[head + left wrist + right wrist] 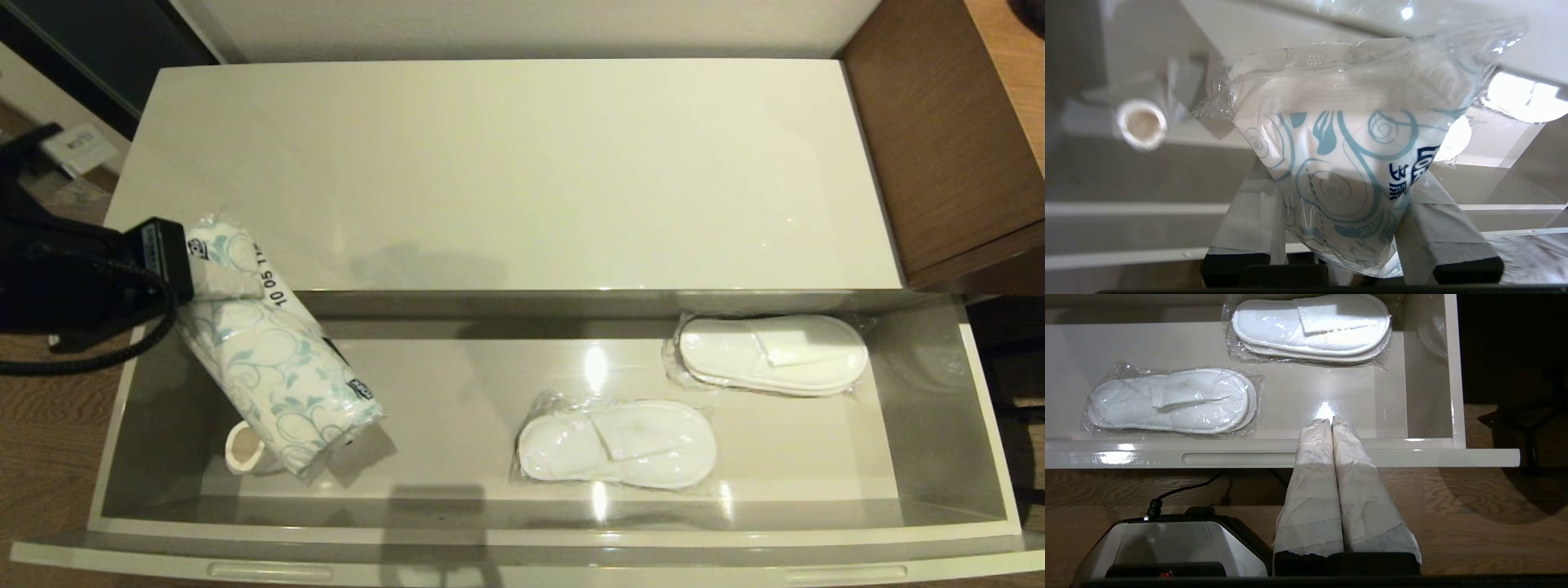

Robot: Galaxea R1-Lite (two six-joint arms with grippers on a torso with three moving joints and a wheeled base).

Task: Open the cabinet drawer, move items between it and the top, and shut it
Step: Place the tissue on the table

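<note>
Next, my left gripper lets go of the tissue pack on the glossy cream top (308, 209), straight behind the small white roll. The pack now hangs tilted over the drawer.
The cabinet drawer (522, 541) stands pulled wide open below the glossy cream top (506, 163). My left gripper (189, 263) is shut on one end of the tissue pack (273, 359), white with pale blue swirls. The pack hangs tilted over the drawer's left end, its upper end near the top's front left corner. In the left wrist view the taped fingers (1251, 212) squeeze the pack (1339, 122) from both sides, gripper (1341, 183). My right gripper (1331, 421) is shut and empty, outside the drawer front (1412, 457) near its right slot handle (1237, 458).
Two plastic-wrapped pairs of white slippers lie in the drawer, one mid-front (618, 443) and one at the back right (772, 354). A small white roll (243, 449) lies under the pack's lower end. Brown wood furniture (939, 139) borders the top on the right.
</note>
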